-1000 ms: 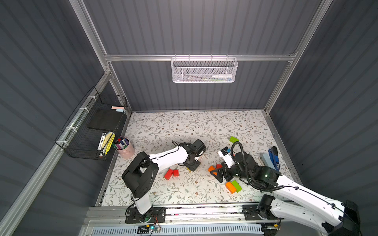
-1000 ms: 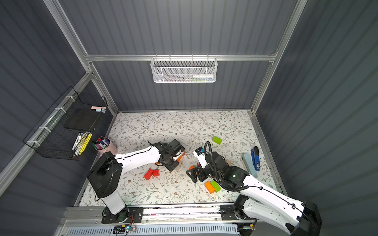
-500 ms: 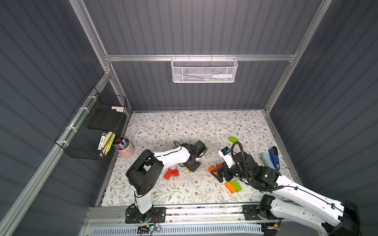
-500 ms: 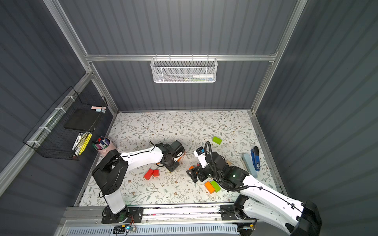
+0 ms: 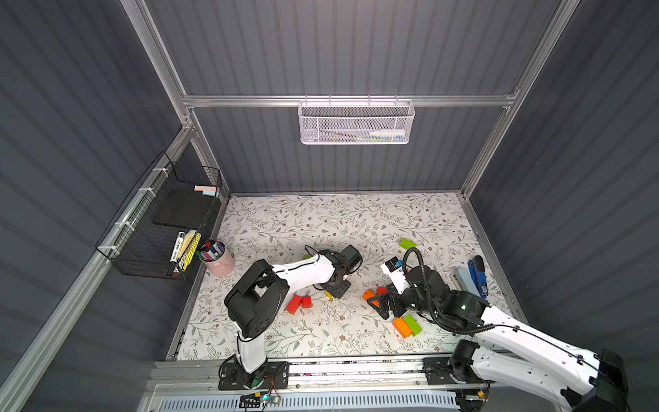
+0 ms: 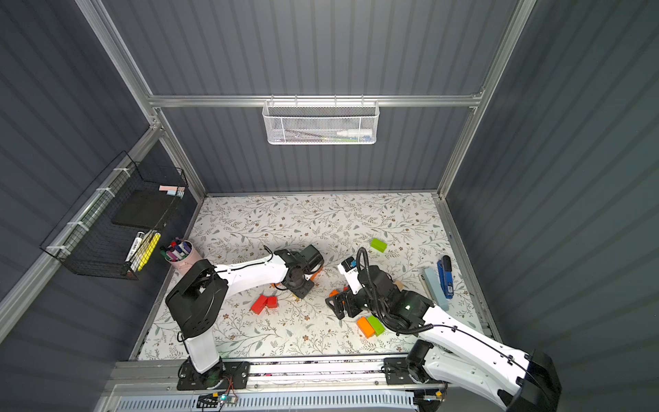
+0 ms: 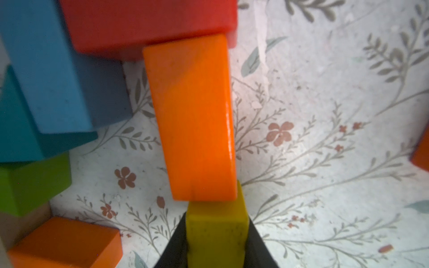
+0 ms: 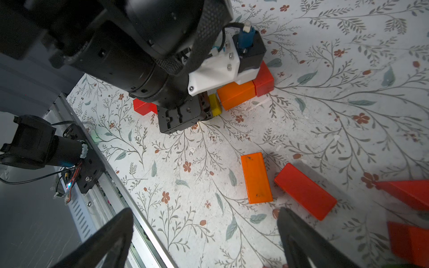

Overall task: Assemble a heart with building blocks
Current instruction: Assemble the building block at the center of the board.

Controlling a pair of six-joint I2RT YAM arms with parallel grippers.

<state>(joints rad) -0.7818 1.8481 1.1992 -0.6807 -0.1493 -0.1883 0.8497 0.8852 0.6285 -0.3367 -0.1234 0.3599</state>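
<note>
The robot's left gripper should set the small yellow block down against the near end of the orange brick [image 5: 335, 286] [image 7: 216, 232].
My left gripper [image 7: 216, 246] is shut on a small yellow block [image 7: 216, 232], low over the floral mat. The block's far end touches an orange brick [image 7: 192, 116], which butts against a red block [image 7: 148, 23]. Blue [image 7: 53, 76], teal [image 7: 16, 134], green [image 7: 30, 183] and another orange block [image 7: 65, 243] are clustered beside them. In the right wrist view the left gripper [image 8: 209, 109] and yellow block [image 8: 214, 106] sit by the orange brick [image 8: 236, 94]. My right gripper [image 8: 204, 212] hangs open and empty, near a loose orange brick [image 8: 256, 177] and a red brick [image 8: 305, 191].
In a top view, two red blocks [image 5: 299, 303] lie by the left arm; an orange-green pair [image 5: 406, 326] and a lone green block [image 5: 407, 243] lie near the right arm. A blue stapler [image 5: 478, 276] lies at the right wall, a pink marker cup [image 5: 217, 258] at the left. The front rail [image 8: 130, 192] is close to the right gripper.
The left arm's elbow has swung slightly to the right while its gripper stays at the yellow block. The right arm has not moved.
</note>
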